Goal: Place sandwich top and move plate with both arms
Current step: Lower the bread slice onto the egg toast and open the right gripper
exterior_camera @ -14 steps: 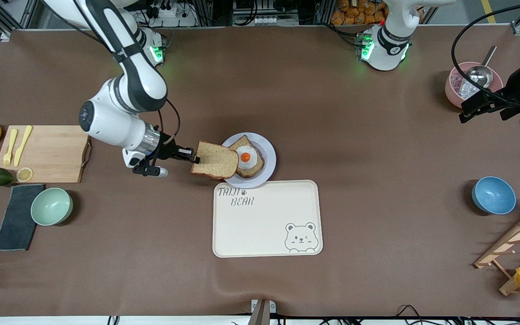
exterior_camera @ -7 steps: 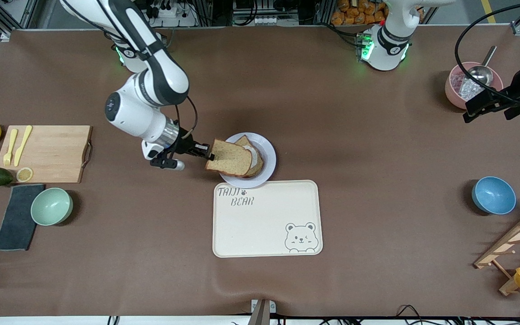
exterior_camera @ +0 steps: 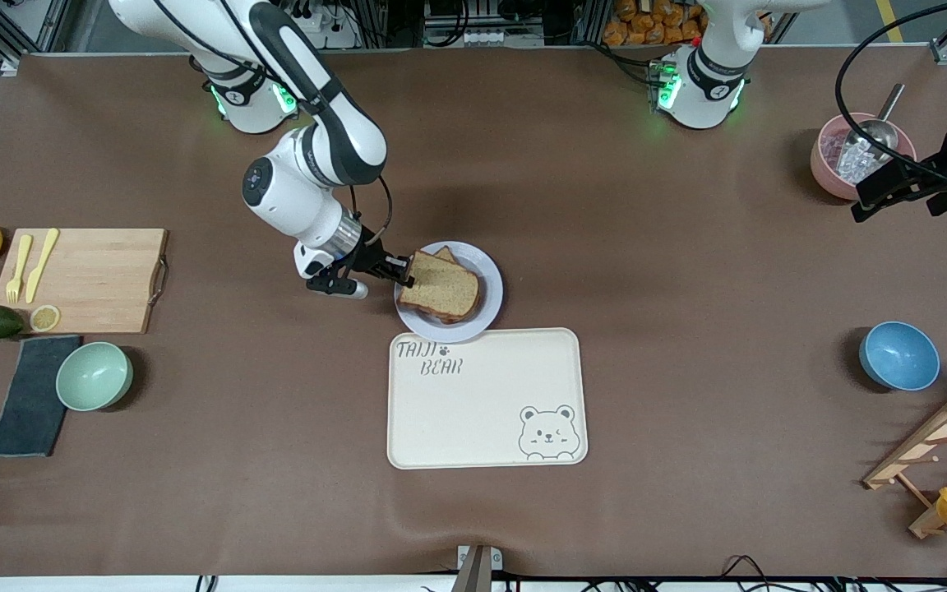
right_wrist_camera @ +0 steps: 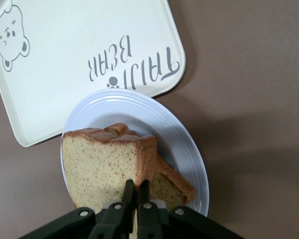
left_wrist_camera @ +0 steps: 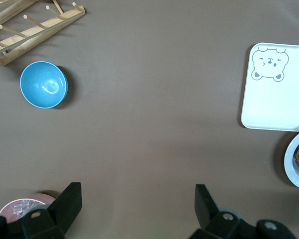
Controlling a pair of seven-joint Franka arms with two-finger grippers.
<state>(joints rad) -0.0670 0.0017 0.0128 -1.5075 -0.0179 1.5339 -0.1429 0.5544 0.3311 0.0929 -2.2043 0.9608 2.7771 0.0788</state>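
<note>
Next, my right gripper lets go of the sandwich top on the lower slice at the middle of the pale round plate (exterior_camera: pixel 448 283) (right_wrist_camera: pixel 113 184).
The sandwich top (exterior_camera: pixel 443 289) (right_wrist_camera: pixel 99 164), a tan slice with a darker crust, lies tilted over the lower slice (right_wrist_camera: pixel 175 185) on the pale round plate (exterior_camera: pixel 491 284) (right_wrist_camera: pixel 139 107). It covers that slice almost fully. My right gripper (exterior_camera: pixel 408 274) (right_wrist_camera: pixel 137 188) is shut on the top slice's edge at the plate's rim, on the side toward the right arm's end. My left gripper (exterior_camera: pixel 866 205) (left_wrist_camera: pixel 137 196) waits open and holds nothing, up by the pink bowl (exterior_camera: pixel 839 160) at the left arm's end.
The cream bear tray (exterior_camera: pixel 482 411) (right_wrist_camera: pixel 65 59) (left_wrist_camera: pixel 274 104) lies just nearer to the front camera than the plate. A blue bowl (exterior_camera: pixel 898 355) and wooden rack (exterior_camera: pixel 934 448) sit at the left arm's end. A cutting board (exterior_camera: pixel 83 279), green bowl (exterior_camera: pixel 94 376) and fruit sit at the right arm's end.
My right arm carried the sandwich top toward the left arm's end and down onto the plate, so it now covers the egg slice. The left gripper drifted slightly.
</note>
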